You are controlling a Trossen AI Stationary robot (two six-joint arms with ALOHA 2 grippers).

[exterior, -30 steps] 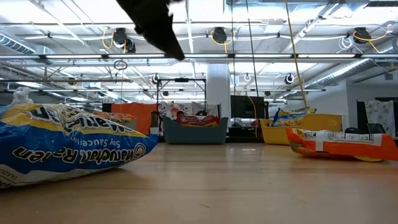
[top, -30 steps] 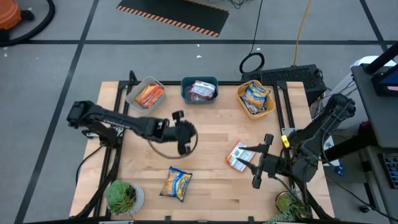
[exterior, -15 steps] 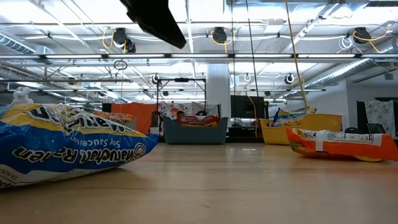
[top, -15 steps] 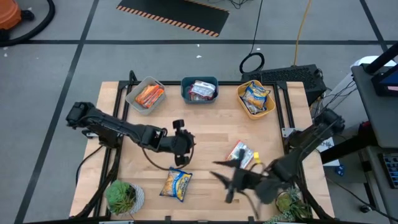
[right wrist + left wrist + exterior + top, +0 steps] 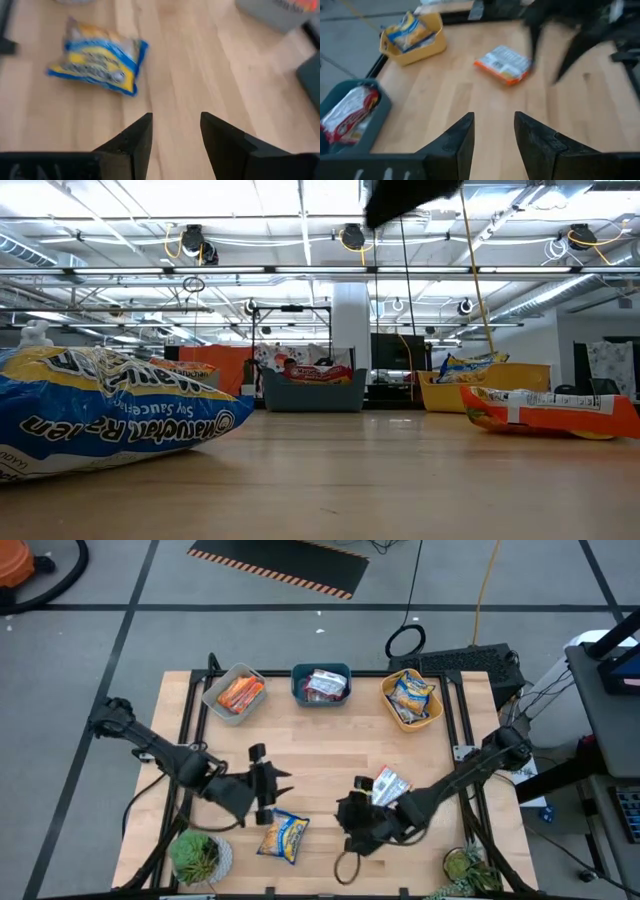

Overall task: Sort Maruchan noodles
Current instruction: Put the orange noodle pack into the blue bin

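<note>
Next, I return my right gripper to the orange packet, closing on its end (image 5: 379, 795) facing the yellow packet.
A yellow and blue Maruchan noodle packet (image 5: 284, 836) (image 5: 97, 60) (image 5: 100, 415) lies flat near the table's front edge. An orange packet (image 5: 385, 785) (image 5: 504, 63) (image 5: 550, 410) lies flat to its right. My left gripper (image 5: 280, 783) (image 5: 492, 145) hangs open above the wood, just behind and left of the yellow packet. My right gripper (image 5: 345, 818) (image 5: 175, 135) hangs open between the two packets and points down at the bare wood. Neither gripper has anything between its fingers.
Three tubs stand along the far edge. The grey tub (image 5: 234, 692) holds orange packets, the teal tub (image 5: 321, 685) silver-red ones, and the yellow tub (image 5: 411, 698) yellow ones. Potted plants (image 5: 195, 855) (image 5: 465, 865) stand at both near corners. Bare wood lies between the tubs and the grippers.
My left gripper has drawn back from the table's middle toward the near left and has risen a little. My right gripper has swung from the right edge past the orange packet toward the left, sinking and tipping downward. Both packets have stayed where they were.
</note>
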